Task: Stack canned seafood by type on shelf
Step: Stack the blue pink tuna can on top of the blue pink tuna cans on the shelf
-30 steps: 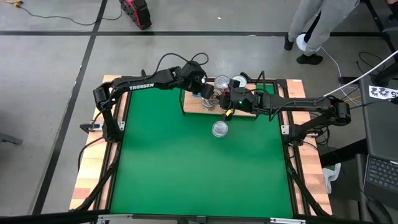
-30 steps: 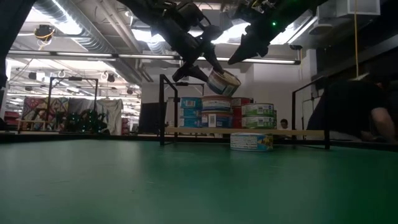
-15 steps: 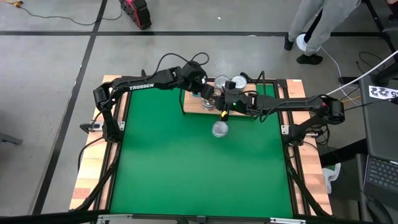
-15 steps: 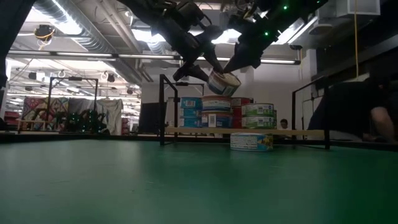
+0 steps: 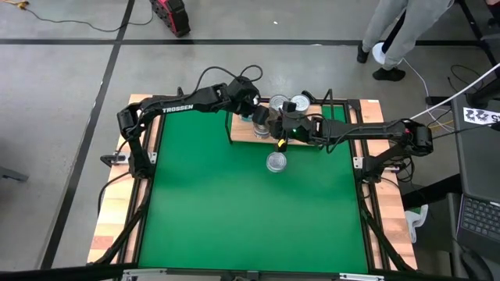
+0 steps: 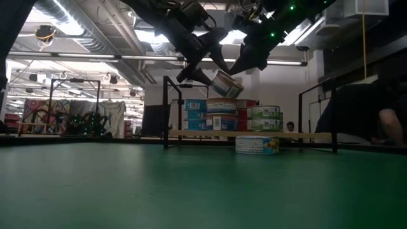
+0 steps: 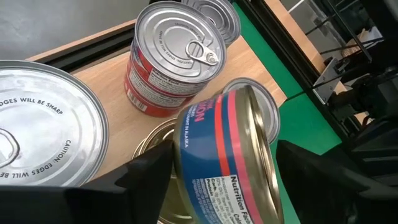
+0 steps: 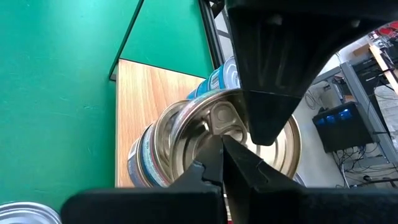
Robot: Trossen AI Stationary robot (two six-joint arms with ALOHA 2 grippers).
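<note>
The robot's left gripper should next set the tilted tin down flat on the stack, and only then move to the loose tin on the green mat in front of the shelf and close at its near edge (image 5: 271, 168) (image 7: 273, 133).
A blue tin with a pink stripe (image 7: 214, 155) hangs tilted above the stacked tins on the shelf (image 5: 241, 134), between the spread fingers of my open left gripper (image 7: 230, 180). In the low view it shows as a tilted tin (image 6: 226, 83) just over a stack (image 6: 220, 114). My right gripper (image 8: 222, 149) is shut, and its tips are at the tin's silver lid (image 8: 211, 124). On the board stand a red stack (image 7: 171, 62) and other stacks. My left gripper has one finger (image 7: 146, 177) on each side of the tin's label wall; whether the fingers touch it I cannot tell. My right gripper's shut fingertips (image 8: 214, 152) lie against the tin's lid beside the pull tab (image 8: 219, 117), slanting down from the table's right. The tin is tilted, above the stack.
One loose tin (image 5: 276, 161) lies on the green mat (image 5: 234, 211) just in front of the shelf, also seen as a lone tin (image 6: 257, 144) in the low view. Black wire rails (image 6: 166, 111) frame the board. A person (image 5: 398, 31) stands beyond the table's far edge.
My left gripper's fingers have spread wider around the tin, and the tin has tipped more steeply, its lower edge dropping toward the stack. My right gripper has come down and toward the table's left, up to the tin, and stays shut.
</note>
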